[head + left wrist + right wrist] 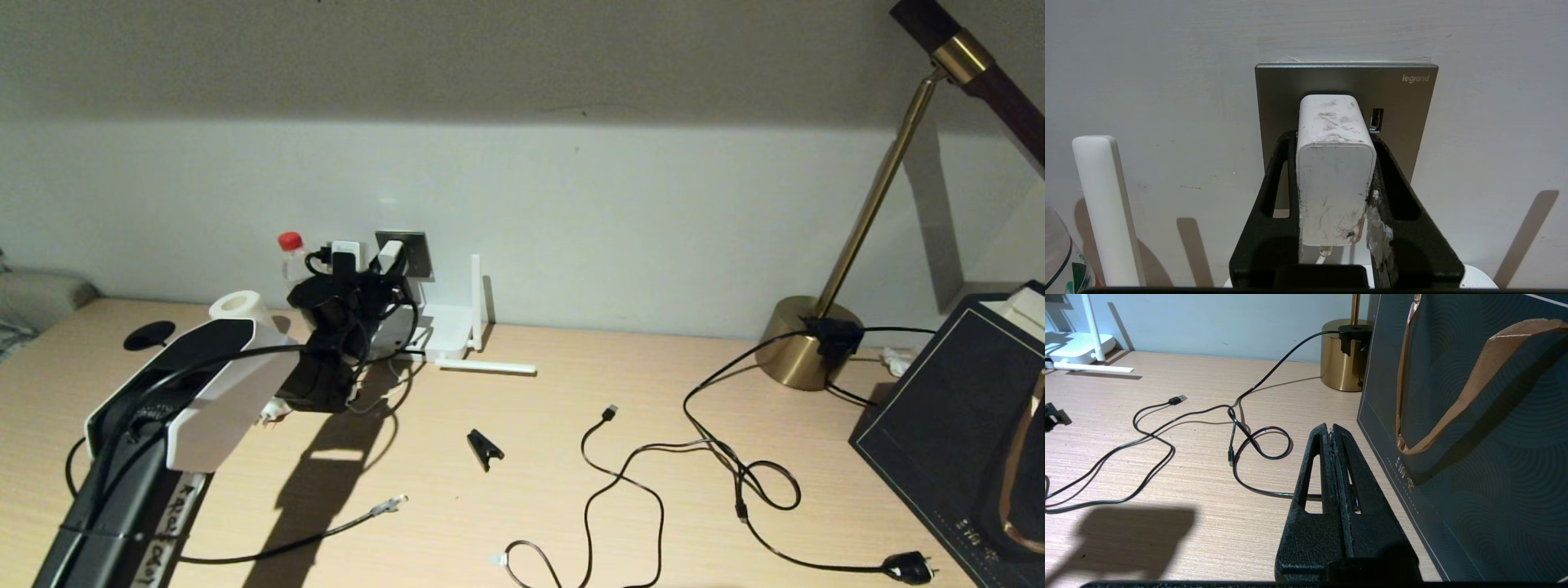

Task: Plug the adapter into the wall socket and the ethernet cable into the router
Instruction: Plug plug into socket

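Observation:
Next, I let go of the white adapter with my left gripper in the grey wall socket (393, 258) (1335, 147) next to the socket's USB port, above the router.
The white adapter (1335, 175) is clamped between the black fingers (1274, 212) of my left gripper (1334, 136). Its far end meets the grey wall socket (1290, 81), beside a small USB port. In the head view the left gripper (390, 268) reaches the wall socket (418, 253) above the white router (445, 331). The ethernet cable's clear plug (390, 505) lies loose on the desk near the front, and its black disc (149, 335) sits at the far left. My right gripper (1329, 426) hovers shut and empty over the desk beside a dark bag (1474, 437).
A black USB-tipped cable (608, 412) and a cable with a black mains plug (908, 566) snake across the desk's middle and right. A brass lamp base (808, 343) stands at the back right. A small black clip (485, 449), a red-capped bottle (291, 253) and a white roll (237, 306) are also there.

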Robot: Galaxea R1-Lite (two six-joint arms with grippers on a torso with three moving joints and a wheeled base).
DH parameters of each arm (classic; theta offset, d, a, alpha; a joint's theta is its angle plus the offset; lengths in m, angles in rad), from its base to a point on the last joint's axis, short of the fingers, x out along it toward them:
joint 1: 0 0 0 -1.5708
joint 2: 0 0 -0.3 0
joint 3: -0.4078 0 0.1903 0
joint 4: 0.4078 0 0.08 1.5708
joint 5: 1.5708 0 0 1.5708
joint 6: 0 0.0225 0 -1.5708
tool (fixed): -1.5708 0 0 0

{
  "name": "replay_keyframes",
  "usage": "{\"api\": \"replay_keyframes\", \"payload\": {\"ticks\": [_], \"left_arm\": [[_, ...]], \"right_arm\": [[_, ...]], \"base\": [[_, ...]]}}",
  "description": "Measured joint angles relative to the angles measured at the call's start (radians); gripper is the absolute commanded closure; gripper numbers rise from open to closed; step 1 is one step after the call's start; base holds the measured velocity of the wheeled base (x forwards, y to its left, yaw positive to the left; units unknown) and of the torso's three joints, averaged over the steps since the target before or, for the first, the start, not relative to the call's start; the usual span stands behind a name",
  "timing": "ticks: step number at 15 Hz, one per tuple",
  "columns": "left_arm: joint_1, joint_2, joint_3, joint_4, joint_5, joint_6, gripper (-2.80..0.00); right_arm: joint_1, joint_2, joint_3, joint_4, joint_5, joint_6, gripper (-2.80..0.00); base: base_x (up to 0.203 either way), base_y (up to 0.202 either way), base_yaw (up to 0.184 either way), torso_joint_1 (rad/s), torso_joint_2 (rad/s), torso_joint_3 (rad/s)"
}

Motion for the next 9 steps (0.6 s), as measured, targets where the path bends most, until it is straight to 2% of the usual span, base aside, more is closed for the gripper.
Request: {"api": "replay_keyframes", "payload": {"ticks": [9], "left_arm": [[-0.014,0.025,-0.069,0.04,0.031,0.001,0.0]], "right_arm": [[0.0,0.0,0.0,0.0,0.0,-0.001,0.0]], "base": [[0.0,0.0,0.0,0.0,0.0,0.0]]}}
